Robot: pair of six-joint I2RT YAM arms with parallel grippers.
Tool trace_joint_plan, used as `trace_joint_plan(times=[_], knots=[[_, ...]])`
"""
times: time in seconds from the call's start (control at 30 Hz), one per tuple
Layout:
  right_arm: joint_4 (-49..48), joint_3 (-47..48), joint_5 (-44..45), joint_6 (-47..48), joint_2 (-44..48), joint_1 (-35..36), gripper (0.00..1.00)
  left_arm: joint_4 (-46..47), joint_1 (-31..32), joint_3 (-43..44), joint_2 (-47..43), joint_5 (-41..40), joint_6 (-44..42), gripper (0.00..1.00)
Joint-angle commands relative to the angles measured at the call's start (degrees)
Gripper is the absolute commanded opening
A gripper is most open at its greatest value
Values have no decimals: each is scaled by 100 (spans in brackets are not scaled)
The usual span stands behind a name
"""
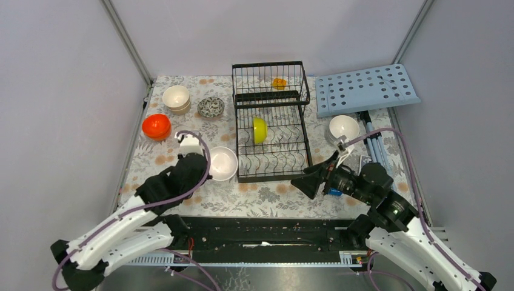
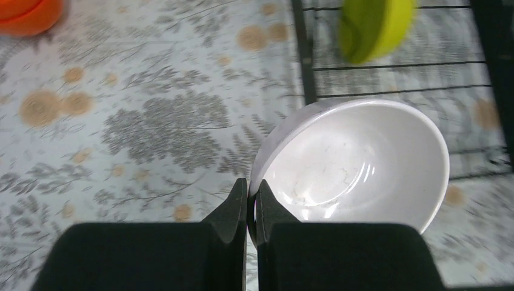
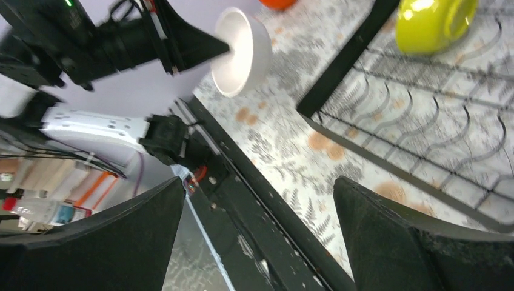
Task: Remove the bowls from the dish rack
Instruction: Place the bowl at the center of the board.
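Observation:
The white bowl will go down from my left gripper onto the cloth [image 1: 197, 147] [image 2: 174, 77] between the orange bowls and the dish rack.
My left gripper [image 1: 207, 162] [image 2: 251, 193] is shut on the near rim of a white bowl [image 1: 223, 163] [image 2: 357, 163] [image 3: 242, 51], just left of the black dish rack [image 1: 273, 178] [image 2: 306, 66] [image 3: 345, 57]. A yellow-green bowl [image 1: 259, 130] [image 2: 371, 27] [image 3: 433, 24] stands on edge in the rack's tines. A small orange bowl [image 1: 279, 83] sits in the raised basket. My right gripper [image 1: 308, 182] [image 3: 257, 185] stands open and empty at the rack's near right corner, over the cloth.
On the cloth to the left are stacked white bowls [image 1: 176, 98], a dark-patterned bowl [image 1: 211, 107] and orange bowls [image 1: 156, 126] [image 2: 27, 12]. Another white bowl [image 1: 343, 127] sits right of the rack, below a light-blue perforated board [image 1: 366, 90]. Blue tubes [image 1: 377, 145] lie at the right.

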State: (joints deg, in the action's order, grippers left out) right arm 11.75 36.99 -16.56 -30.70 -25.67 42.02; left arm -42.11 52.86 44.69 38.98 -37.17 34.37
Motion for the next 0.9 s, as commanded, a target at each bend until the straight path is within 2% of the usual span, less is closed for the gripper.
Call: trace_joint_plan(times=[0.0,0.2,0.37,0.43,0.67,0.87], knots=[[-174,-504,265,-112,-53,36,100,860,-1533,-192,438,1021,-434,0],[-597,-1051,537,-344,-154,46,100,1756,-3693,-250,1232,2525,-230,0],[-693,-1234,1020,-646,-555,43,100,2360,-4859,-319,2262,3124,319,0],[-683,-1279,1134,-707,-709,44,100,2591,-5099,-261,2688,3304,564,0],[-775,-1546,1342,-848,-827,43,100,2757,-5227,132,3814,2941,1239,0],[-764,-1671,1370,-884,-704,42,100,2546,-5253,142,4230,2627,1945,0]])
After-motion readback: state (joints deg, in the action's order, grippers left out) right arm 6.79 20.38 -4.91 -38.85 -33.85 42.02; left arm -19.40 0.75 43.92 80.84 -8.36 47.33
